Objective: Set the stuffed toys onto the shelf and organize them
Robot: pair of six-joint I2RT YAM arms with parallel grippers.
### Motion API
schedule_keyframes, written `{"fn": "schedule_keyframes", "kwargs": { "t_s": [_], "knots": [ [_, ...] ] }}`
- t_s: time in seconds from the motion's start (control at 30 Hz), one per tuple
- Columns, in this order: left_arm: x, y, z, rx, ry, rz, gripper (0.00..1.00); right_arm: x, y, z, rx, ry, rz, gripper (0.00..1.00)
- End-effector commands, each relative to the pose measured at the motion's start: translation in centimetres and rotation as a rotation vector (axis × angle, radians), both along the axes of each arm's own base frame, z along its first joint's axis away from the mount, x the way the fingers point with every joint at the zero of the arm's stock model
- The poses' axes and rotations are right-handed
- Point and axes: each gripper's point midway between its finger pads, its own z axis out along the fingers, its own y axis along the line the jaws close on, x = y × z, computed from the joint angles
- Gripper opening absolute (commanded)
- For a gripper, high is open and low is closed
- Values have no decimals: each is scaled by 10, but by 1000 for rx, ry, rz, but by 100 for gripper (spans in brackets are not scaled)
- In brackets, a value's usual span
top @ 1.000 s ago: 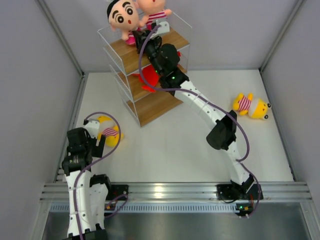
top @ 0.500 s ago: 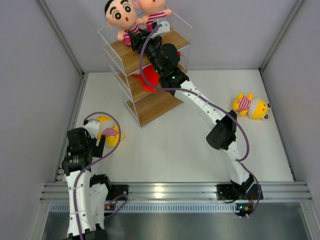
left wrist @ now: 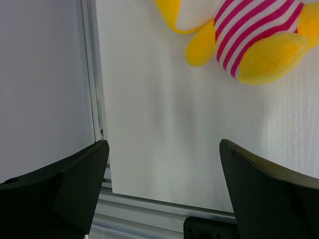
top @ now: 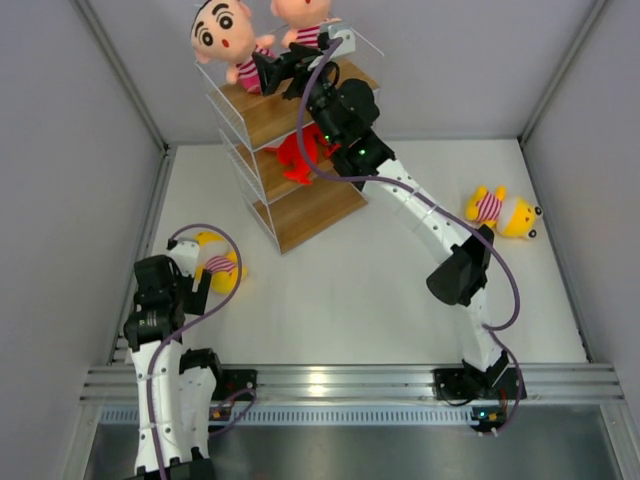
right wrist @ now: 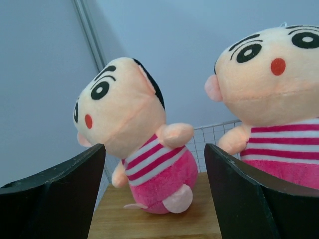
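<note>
One boy doll is leaning with its head past the edge of the top board, so next my right gripper grips its pink body (top: 250,78) before my left gripper reaches its head.
The shelf (top: 318,205) stands at the back of the table. Two boy dolls sit upright on its top board (right wrist: 149,226): one on the left (top: 222,35) (right wrist: 144,164) and one on the right (top: 303,15) (right wrist: 279,114). A red soft toy (top: 298,155) lies on the middle tier. My right gripper (top: 272,72) (right wrist: 154,147) is open just to the right of the left doll, on its front side, and is not touching it. One yellow figure (top: 215,265) (left wrist: 249,40) lies just ahead of my open, empty left gripper (top: 192,288) (left wrist: 163,143). Another yellow figure (top: 503,212) lies at the right.
Grey walls close the table in on the left, right and back. A metal rail (top: 330,382) runs along the near edge by the arm bases. The right arm (top: 430,215) stretches across the table middle towards the shelf.
My right gripper has opened and let go of the left boy doll on the top board. The doll now sits further left, and the arm's elbow has swung right. The left arm is still.
</note>
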Motion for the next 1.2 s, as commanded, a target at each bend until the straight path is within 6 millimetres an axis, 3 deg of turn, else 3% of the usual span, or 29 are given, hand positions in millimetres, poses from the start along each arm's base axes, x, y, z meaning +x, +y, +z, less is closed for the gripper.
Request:
{"fn": "schedule_keyframes", "kwargs": {
  "t_s": [0.0, 0.3, 0.53, 0.8, 1.0, 1.17],
  "knots": [
    [2, -2, 2, 0, -15, -18, 99, -28, -24, 48, 46, -84, 8, 81],
    [2, -2, 2, 3, -12, -19, 99, -34, -23, 53, 71, -81, 51, 82],
    [2, -1, 3, 6, -18, -14, 99, -26, 13, 12, 16, 15, 164, 82],
    [0, 0, 3, 19, -14, -16, 99, -32, 22, 4, -17, 28, 219, 81],
    [0, 1, 4, 18, -19, -10, 99, -17, 22, 0, 8, 46, 167, 75],
    [0, 1, 5, 19, -22, -9, 99, 4, 27, -16, 60, 93, 154, 74]
  ]
}}
